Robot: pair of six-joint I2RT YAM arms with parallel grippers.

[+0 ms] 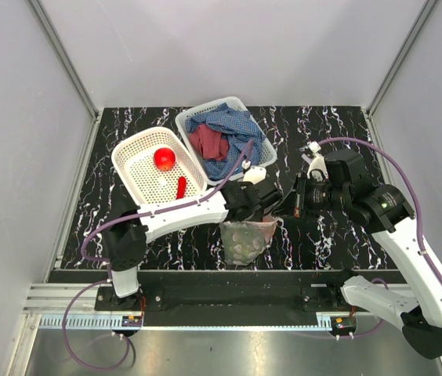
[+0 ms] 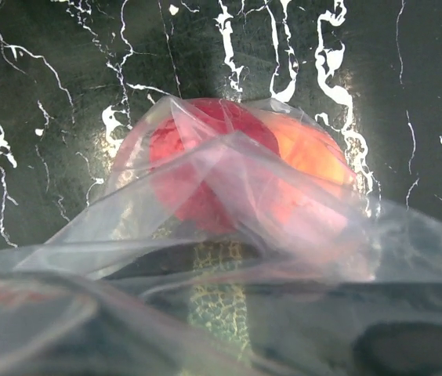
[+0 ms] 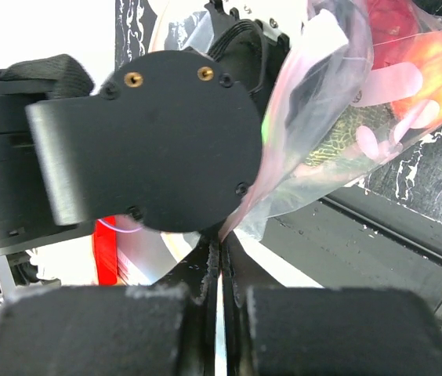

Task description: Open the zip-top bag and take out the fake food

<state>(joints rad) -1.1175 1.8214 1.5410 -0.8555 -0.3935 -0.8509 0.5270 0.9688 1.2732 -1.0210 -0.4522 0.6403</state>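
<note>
The robot's left gripper is already inside the zip-top bag with the red fruit, so that gripper should next close on the red fruit (image 2: 205, 160) and take it out of the bag.
The zip-top bag (image 1: 246, 239) hangs between my two grippers near the table's front middle. My left gripper (image 1: 260, 208) is inside it, with its fingers opening. In the left wrist view the plastic (image 2: 229, 168) veils the fingers. Through it show a red fruit (image 2: 178, 176), an orange-peach fruit (image 2: 311, 149) and a green netted piece (image 2: 217, 305). My right gripper (image 3: 221, 239) is shut on the bag's thin pinkish edge (image 3: 323, 149), just right of the left gripper in the top view (image 1: 290, 205). A red fruit (image 1: 164, 158) and the red chili (image 1: 180, 186) lie in the left white basket (image 1: 127, 153).
A second white basket (image 1: 237, 102) behind the grippers holds a blue cloth (image 1: 237, 125) and a red cloth (image 1: 208, 142). The left gripper's round black body (image 3: 166, 133) fills the right wrist view, very close. The table's front rail (image 1: 229, 274) runs just below the bag.
</note>
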